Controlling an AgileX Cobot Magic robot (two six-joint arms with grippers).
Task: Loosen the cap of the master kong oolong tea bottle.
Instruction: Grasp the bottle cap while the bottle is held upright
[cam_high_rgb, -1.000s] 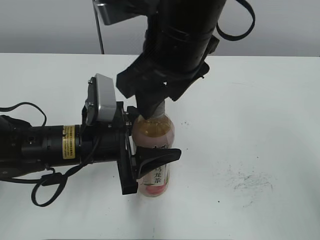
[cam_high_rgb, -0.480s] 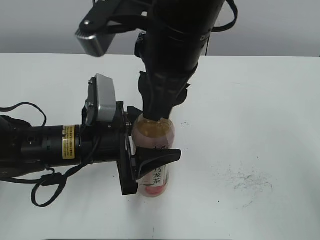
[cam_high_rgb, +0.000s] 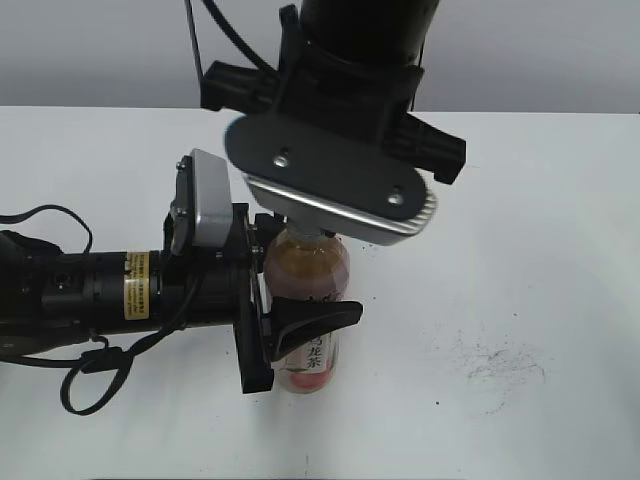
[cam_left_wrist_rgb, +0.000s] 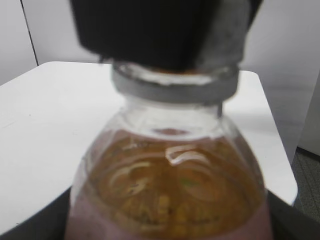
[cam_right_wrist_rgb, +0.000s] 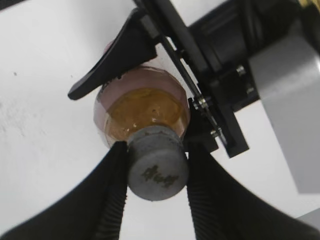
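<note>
The robot's right wrist is turned far round with the cap on the bottle, so next the right gripper opens, turns the wrist back and regrips the cap's sides (cam_right_wrist_rgb: 158, 167).
The master kong oolong tea bottle (cam_high_rgb: 310, 265) stands upright on the white table, amber tea above a pink label. My left gripper (cam_high_rgb: 296, 318) comes in from the left and is shut on the bottle's body. My right gripper (cam_high_rgb: 305, 232) reaches down from above, and its wrist plate hides the cap in the exterior view. In the right wrist view the grey cap (cam_right_wrist_rgb: 157, 170) with a dark mark sits clamped between my right gripper's (cam_right_wrist_rgb: 156, 150) two ribbed fingers, above the bottle's shoulder (cam_right_wrist_rgb: 142, 107). The left wrist view shows the bottle's shoulder (cam_left_wrist_rgb: 170, 190) close up, blurred.
The white table (cam_high_rgb: 540, 200) runs back to a grey wall. Dark smudges (cam_high_rgb: 495, 362) mark the table to the right of the bottle. The left arm's black cable (cam_high_rgb: 90, 380) loops at the front left.
My right wrist has turned around the cap, swinging its grey camera plate to the front. The left gripper and the bottle have stayed in place.
</note>
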